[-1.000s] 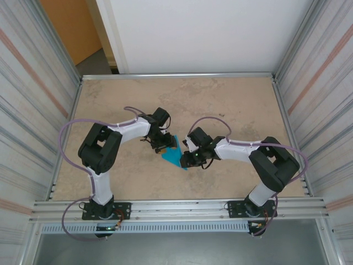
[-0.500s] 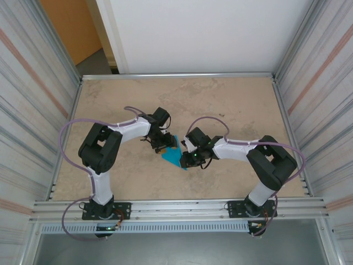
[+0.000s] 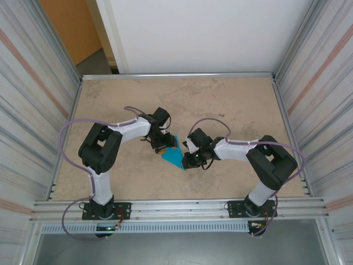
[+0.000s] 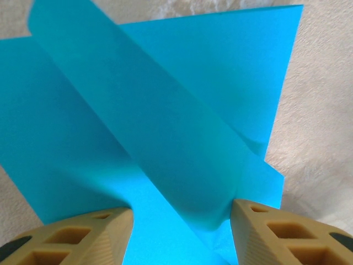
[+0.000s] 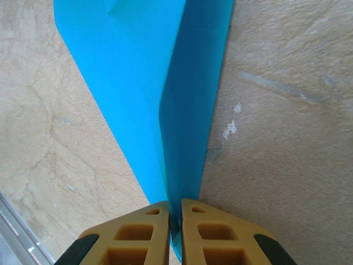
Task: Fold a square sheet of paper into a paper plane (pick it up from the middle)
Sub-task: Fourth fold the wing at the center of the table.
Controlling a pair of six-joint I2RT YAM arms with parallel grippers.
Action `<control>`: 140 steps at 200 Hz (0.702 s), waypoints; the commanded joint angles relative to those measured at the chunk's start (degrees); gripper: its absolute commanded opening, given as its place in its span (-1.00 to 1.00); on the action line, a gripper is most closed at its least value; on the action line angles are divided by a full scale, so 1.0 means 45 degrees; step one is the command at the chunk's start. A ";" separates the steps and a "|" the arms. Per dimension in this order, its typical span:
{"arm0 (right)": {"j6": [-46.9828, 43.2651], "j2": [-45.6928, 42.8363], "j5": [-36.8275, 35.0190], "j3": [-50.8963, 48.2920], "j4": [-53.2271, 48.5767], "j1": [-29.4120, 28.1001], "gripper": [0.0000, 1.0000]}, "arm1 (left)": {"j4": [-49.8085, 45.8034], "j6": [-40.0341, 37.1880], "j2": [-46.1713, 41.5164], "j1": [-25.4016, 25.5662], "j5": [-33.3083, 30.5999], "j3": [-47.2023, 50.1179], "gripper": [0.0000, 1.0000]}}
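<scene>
The paper's raised fold extends beyond my right gripper's pinch at the paper's tip; it should open, then press the fold down nearer my left gripper (image 5: pixel 138 116).
The turquoise square sheet of paper (image 3: pixel 174 155) lies on the table between the two arms, folded into a pointed shape like a rough paper plane. My left gripper (image 3: pixel 164 146) stands over its far left part. In the left wrist view its fingers are apart and rest on the paper (image 4: pixel 165 110), and a raised flap arches between them, touching only the right one. My right gripper (image 3: pixel 187 160) is at the paper's near right tip. In the right wrist view it (image 5: pixel 175 212) is shut on an upright fold of the paper (image 5: pixel 138 66).
The tan tabletop (image 3: pixel 231 105) stretches bare behind the arms. Metal rails and ribbed walls (image 3: pixel 309 99) close in both sides. A rail (image 3: pixel 176 208) runs along the near edge by the arm bases.
The right gripper's jaws have closed onto the paper's upright fold. The left gripper and the paper have hardly moved.
</scene>
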State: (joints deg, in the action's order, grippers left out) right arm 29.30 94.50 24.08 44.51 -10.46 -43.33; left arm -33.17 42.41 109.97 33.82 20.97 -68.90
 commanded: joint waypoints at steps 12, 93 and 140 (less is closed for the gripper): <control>0.0066 0.0394 0.0989 -0.0383 0.0241 0.0291 -0.80 | -0.1536 0.0017 0.1544 0.0053 -0.1614 0.0977 0.08; 0.0288 0.0393 0.1032 -0.0477 0.0274 0.0527 -0.69 | -0.1700 -0.0050 0.1810 0.0052 -0.1678 0.0844 0.07; 0.0857 -0.1601 -0.0121 -0.0935 0.0453 0.0909 -0.39 | -0.1896 -0.0089 0.2125 0.0058 -0.1848 0.0742 0.07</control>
State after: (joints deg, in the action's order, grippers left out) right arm 31.09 92.29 27.68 41.78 -7.60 -40.60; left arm -34.65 42.39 111.59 33.82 20.95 -70.17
